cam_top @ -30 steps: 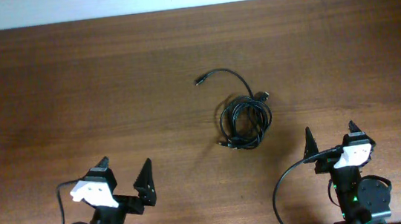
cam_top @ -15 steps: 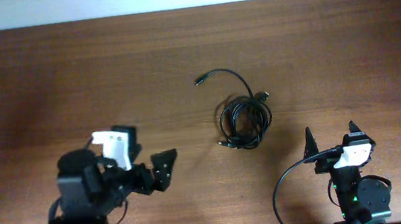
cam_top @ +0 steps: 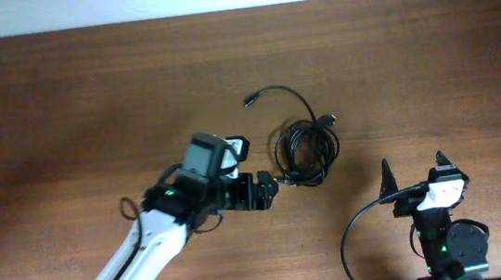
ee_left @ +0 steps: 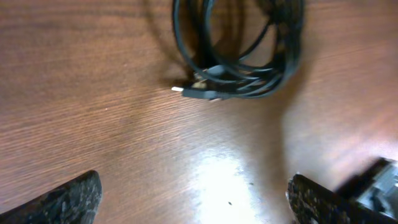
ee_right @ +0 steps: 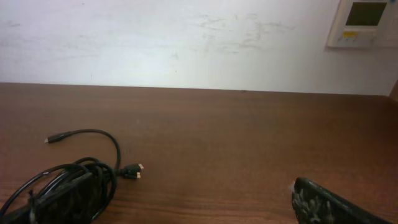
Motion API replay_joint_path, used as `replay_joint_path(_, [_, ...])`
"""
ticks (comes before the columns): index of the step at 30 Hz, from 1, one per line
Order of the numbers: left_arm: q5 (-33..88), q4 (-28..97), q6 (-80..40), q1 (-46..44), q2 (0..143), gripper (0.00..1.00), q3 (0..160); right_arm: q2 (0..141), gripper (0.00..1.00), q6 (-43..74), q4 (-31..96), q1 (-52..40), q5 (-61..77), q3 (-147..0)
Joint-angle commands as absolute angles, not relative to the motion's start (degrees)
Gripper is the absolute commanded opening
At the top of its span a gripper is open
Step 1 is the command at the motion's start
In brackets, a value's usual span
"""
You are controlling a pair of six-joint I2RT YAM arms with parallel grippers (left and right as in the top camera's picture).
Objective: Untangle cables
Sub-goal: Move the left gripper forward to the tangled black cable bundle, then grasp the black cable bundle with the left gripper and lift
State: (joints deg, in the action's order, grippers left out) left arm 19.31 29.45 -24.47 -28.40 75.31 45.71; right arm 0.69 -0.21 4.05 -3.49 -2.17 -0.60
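Note:
I will close my left gripper on the near edge [cam_top: 328, 164] [ee_left: 288, 68] of the black coiled bundle, on the side of it that faces my right gripper.
The cables [cam_top: 306, 155] lie as one black coiled bundle right of the table's middle. One loose end [cam_top: 248, 101] arcs out to the far left, and two plug ends [cam_top: 328, 119] stick out at the bundle's far right. My left gripper [cam_top: 264, 193] is open and empty, just left of the bundle's near edge, apart from it. In the left wrist view the bundle [ee_left: 249, 56] and a plug [ee_left: 186, 92] lie ahead of the open jaws [ee_left: 193, 196]. My right gripper [cam_top: 414, 171] is open and empty near the front right. Its view shows the bundle [ee_right: 62, 186] at lower left.
A thick black wire [cam_top: 358, 231] loops from the right arm's base at the front edge. A white wall with a thermostat panel [ee_right: 362, 22] stands behind the table's far edge. Bare brown wood [cam_top: 88, 101] lies left and behind the bundle.
My left arm has swung from the front left toward the middle, bringing its open gripper close to the bundle's near left side. The right arm and the cables have not moved.

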Motion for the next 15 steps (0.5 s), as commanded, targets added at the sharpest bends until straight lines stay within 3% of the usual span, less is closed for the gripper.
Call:
replay_joint_path(1, [13.0, 26.0, -29.2, -32.8, 80.4, 0.97, 46.6, 0.5, 0.98, -0.1, 4.4, -3.7, -3.3, -0.3])
replay_joint_path(12, [11.9, 16.9, -32.6, -41.6, 88.1, 0.98, 46.6, 0.5, 0.98, -0.1, 4.4, -3.7, -3.3, -0.3])
replay_joint_path(15, [7.8, 11.9, -36.5, -43.4, 88.2, 0.89, 46.6, 0.5, 0.98, -0.1, 4.4, -3.7, -3.3, -0.3])
